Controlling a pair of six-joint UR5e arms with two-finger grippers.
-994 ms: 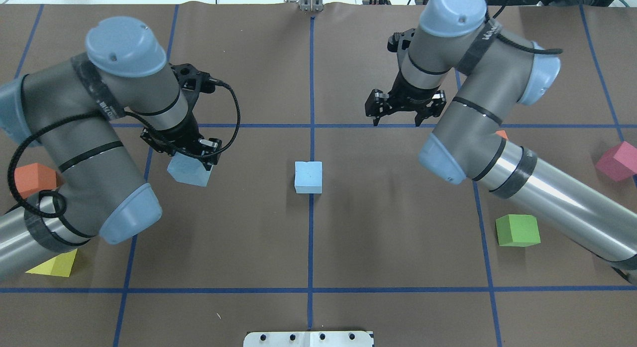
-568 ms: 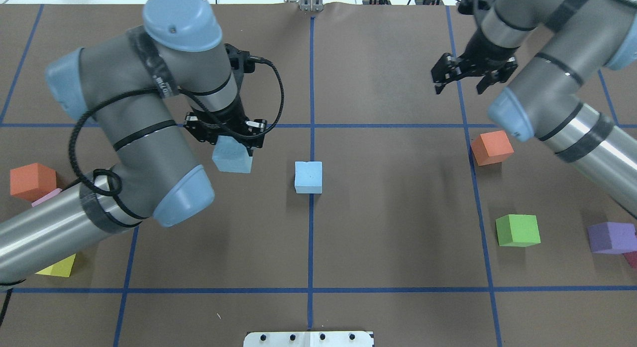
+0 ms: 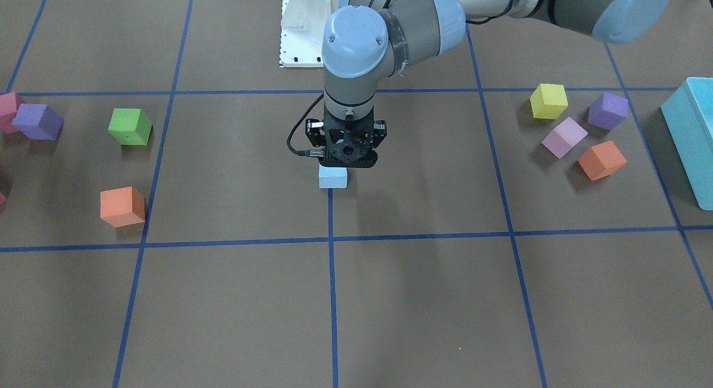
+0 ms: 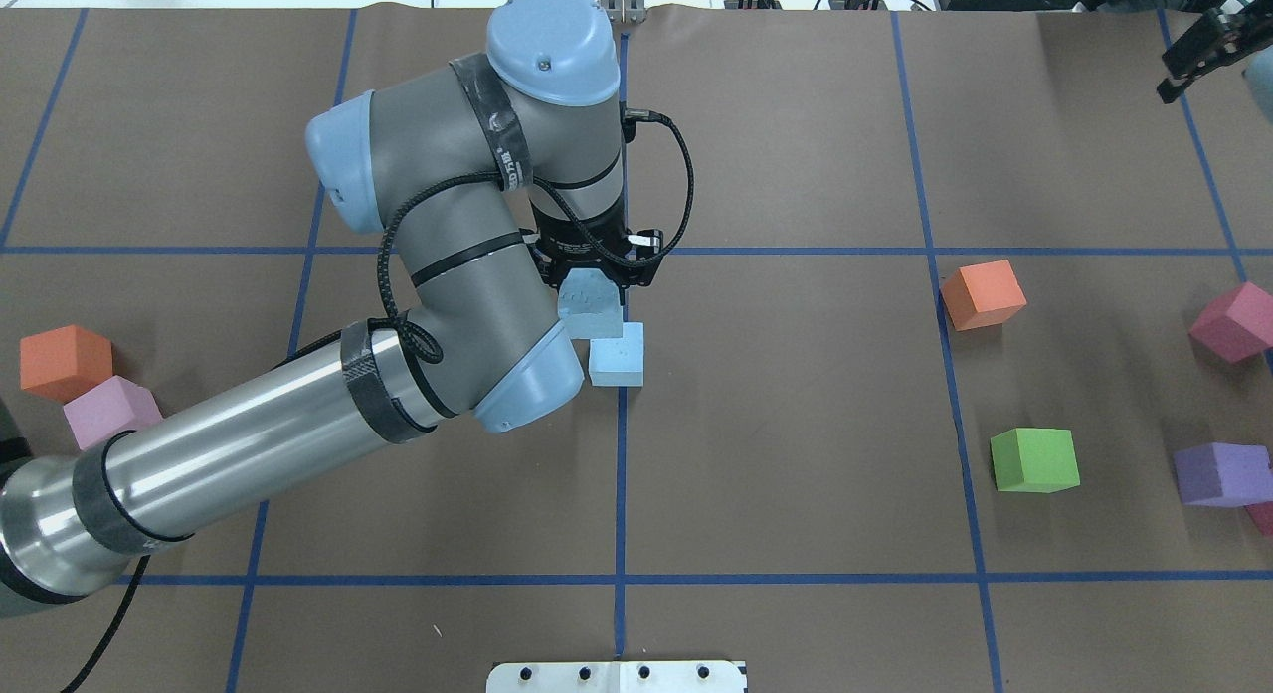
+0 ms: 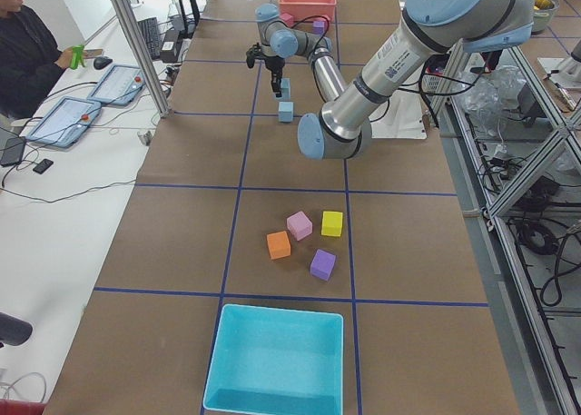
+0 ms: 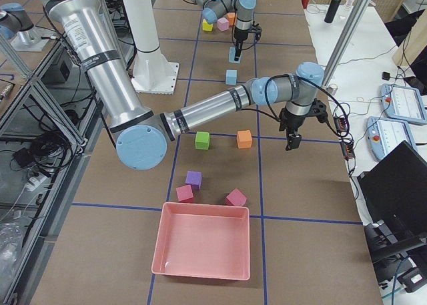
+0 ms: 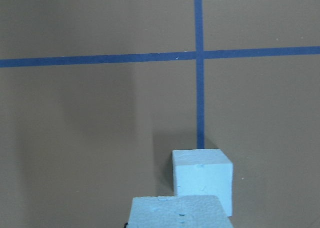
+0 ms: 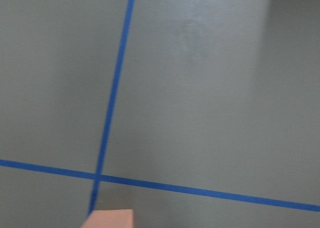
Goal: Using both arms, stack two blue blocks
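Observation:
Next, my left gripper puts the second blue block, now held just above the first, down squarely on top of the pale blue block (image 3: 332, 163) (image 7: 204, 185) on the centre line and lets go.
One pale blue block (image 4: 617, 355) sits on the table's centre line; it also shows in the front view (image 3: 333, 177) and the left wrist view (image 7: 202, 175). My left gripper (image 4: 597, 275) is shut on the second blue block (image 4: 589, 308) and holds it in the air, just above the first block and overlapping its back left corner in the overhead view. The held block fills the bottom of the left wrist view (image 7: 177, 213). My right gripper (image 4: 1198, 57) is far off at the back right corner, partly cut off by the view's edge; it looks open and empty.
On the right lie an orange cube (image 4: 982, 293), a green cube (image 4: 1034, 459), a purple cube (image 4: 1221, 472) and a magenta cube (image 4: 1236, 320). On the left are an orange cube (image 4: 65, 360) and a pale pink cube (image 4: 109, 410). A turquoise box (image 3: 690, 137) and a pink tray (image 6: 200, 241) stand at the table's ends.
My left gripper has carried its blue block rightward to the centre, next to and above the resting block. My right arm has pulled back to the far right corner.

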